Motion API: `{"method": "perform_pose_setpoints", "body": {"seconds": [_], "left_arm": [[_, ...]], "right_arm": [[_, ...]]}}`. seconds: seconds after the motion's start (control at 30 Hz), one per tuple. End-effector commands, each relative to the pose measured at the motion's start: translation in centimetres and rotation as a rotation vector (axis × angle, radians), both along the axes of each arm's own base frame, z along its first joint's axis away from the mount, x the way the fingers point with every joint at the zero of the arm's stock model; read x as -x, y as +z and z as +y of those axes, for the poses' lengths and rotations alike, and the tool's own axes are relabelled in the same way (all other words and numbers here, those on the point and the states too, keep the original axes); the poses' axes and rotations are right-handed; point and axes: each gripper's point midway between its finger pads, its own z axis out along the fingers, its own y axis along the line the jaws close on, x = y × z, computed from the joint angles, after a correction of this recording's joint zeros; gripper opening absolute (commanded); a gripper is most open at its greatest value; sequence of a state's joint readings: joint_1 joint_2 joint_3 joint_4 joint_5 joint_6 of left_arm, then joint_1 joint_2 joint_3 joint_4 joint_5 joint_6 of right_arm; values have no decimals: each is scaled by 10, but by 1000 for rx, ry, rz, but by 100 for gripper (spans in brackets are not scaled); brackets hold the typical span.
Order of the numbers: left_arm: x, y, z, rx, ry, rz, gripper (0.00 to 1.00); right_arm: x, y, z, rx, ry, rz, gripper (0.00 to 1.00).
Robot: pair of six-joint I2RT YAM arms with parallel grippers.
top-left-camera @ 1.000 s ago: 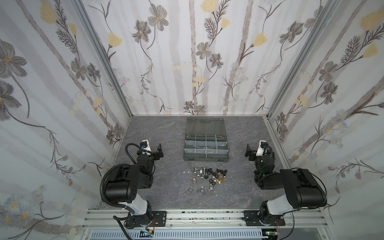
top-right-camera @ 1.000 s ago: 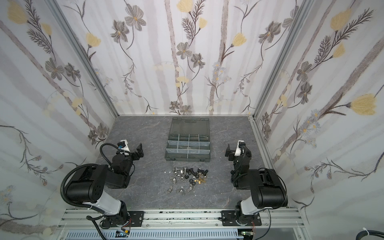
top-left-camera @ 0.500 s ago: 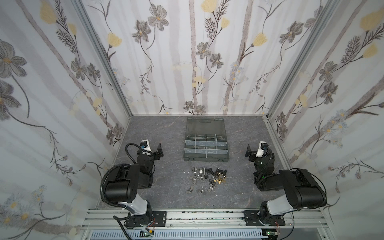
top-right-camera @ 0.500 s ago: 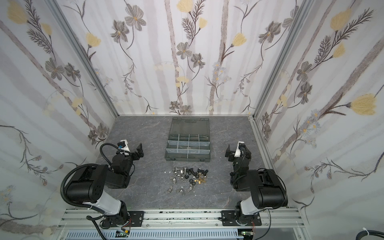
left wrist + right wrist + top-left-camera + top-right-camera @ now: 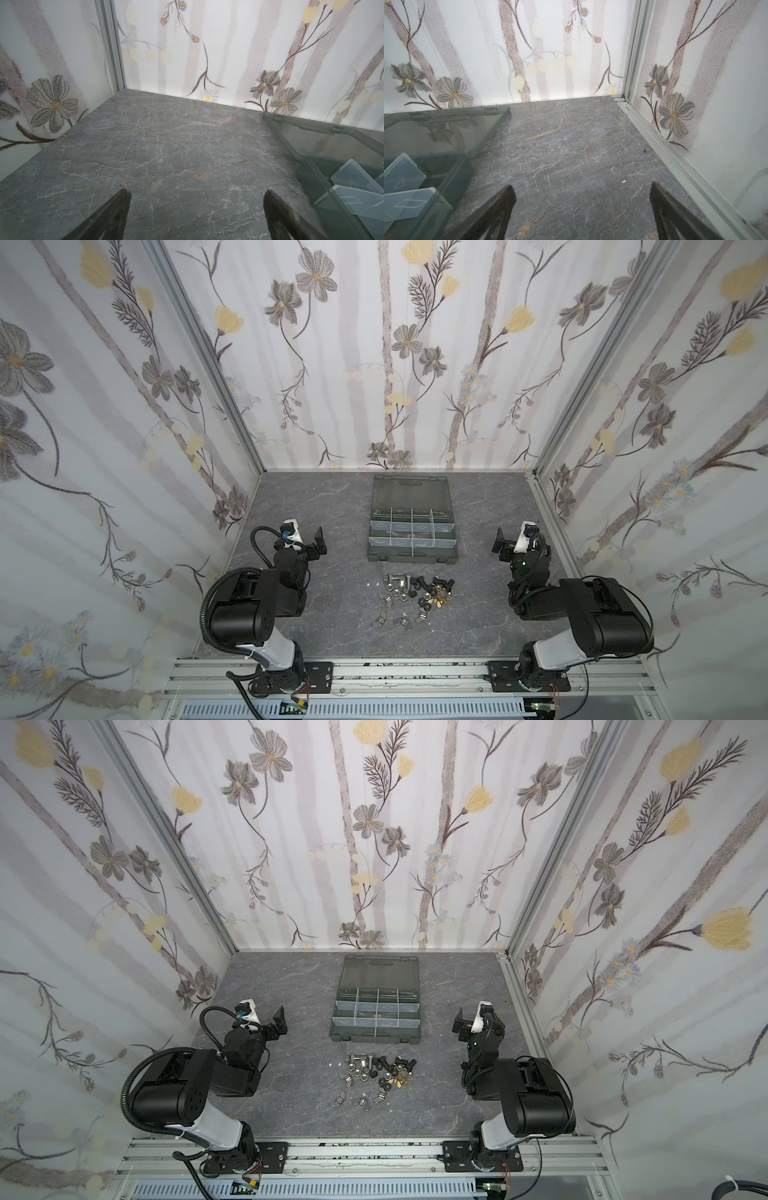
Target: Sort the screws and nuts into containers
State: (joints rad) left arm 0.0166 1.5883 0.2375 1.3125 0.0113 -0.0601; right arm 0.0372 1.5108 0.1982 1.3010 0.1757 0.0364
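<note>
The black bolt at the edge of the pile nearest my right gripper, beside the brass pieces, should next be gripped by that gripper on the threaded body (image 5: 449, 585).
The screws (image 5: 395, 581) and nuts (image 5: 439, 603) lie mixed in a loose pile on the grey table, just in front of the organizer case; in both top views they show as silver and black bolts (image 5: 360, 1063), wing nuts (image 5: 338, 1099) and brass pieces. The containers (image 5: 411, 540) are translucent-walled compartments in the case, whose smoky lid (image 5: 411, 493) lies flat behind them. My left gripper (image 5: 309, 537) (image 5: 195, 193) stands open over bare table, left of the case. My right gripper (image 5: 509, 541) (image 5: 581, 187) is open too, right of the case. Corners of the containers (image 5: 353, 187) (image 5: 404, 187) show in both wrist views.
Flowered walls close in the table (image 5: 332, 510) on three sides, with a metal rail (image 5: 675, 155) along the right wall's foot. Both arm bases are bolted to the front rail (image 5: 415, 672). A small white speck (image 5: 623, 181) lies near the right gripper.
</note>
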Motion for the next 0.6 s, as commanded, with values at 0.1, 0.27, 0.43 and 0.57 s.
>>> {"method": "perform_pose_setpoints", "body": {"seconds": [0.1, 0.27, 0.43, 0.57], "left_arm": [[-2, 7, -1, 8, -5, -27, 100], [-3, 7, 0, 8, 0, -25, 100], [-21, 17, 5, 4, 40, 50, 100], [-33, 58, 7, 18, 86, 49, 100]], "right_arm": [[-3, 4, 4, -8, 27, -13, 100], [-6, 3, 8, -10, 57, 0, 100], [-14, 26, 3, -9, 24, 41, 100], [-30, 73, 18, -90, 104, 104, 96]]}}
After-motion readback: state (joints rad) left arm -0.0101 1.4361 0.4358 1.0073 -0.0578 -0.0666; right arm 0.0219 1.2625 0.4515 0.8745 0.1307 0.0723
